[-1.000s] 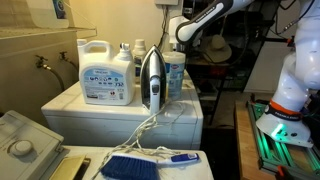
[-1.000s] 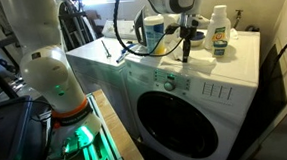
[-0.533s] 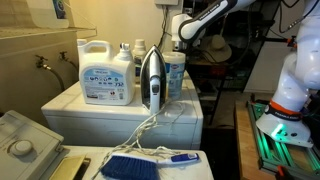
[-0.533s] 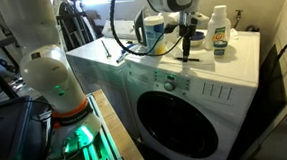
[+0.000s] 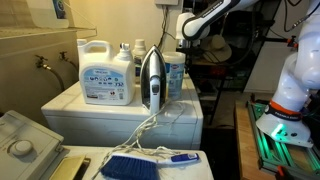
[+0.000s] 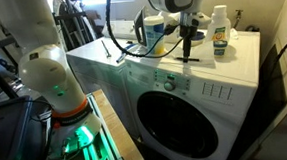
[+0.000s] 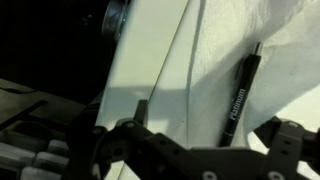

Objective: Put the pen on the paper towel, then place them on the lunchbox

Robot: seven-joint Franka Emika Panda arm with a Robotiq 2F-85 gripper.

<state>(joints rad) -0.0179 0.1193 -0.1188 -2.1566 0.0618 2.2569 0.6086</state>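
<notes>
The black pen lies loose on the paper towel beside my open gripper, so next I pinch towel and pen together (image 7: 229, 106) before I lift both.
In the wrist view a black pen (image 7: 240, 90) with silver lettering lies on the white paper towel (image 7: 275, 45), which is spread on the washing machine top (image 7: 150, 60). My gripper (image 7: 212, 122) hovers just above it, open, with the pen free between the spread fingers. In an exterior view the gripper (image 6: 188, 51) points straight down over the washer top near the bottles. I cannot pick out the lunchbox in any view.
Detergent jugs (image 5: 106, 72), an upright iron (image 5: 151, 80) with its cord, and smaller bottles (image 6: 220, 30) crowd the washer top (image 6: 132, 63). A wall stands behind the washer. A blue brush-like item (image 5: 130, 166) lies low in front.
The gripper was nearly shut on the pen a second ago; its jaws have now spread wide, and the pen rests loose on the paper towel. The arm has barely moved.
</notes>
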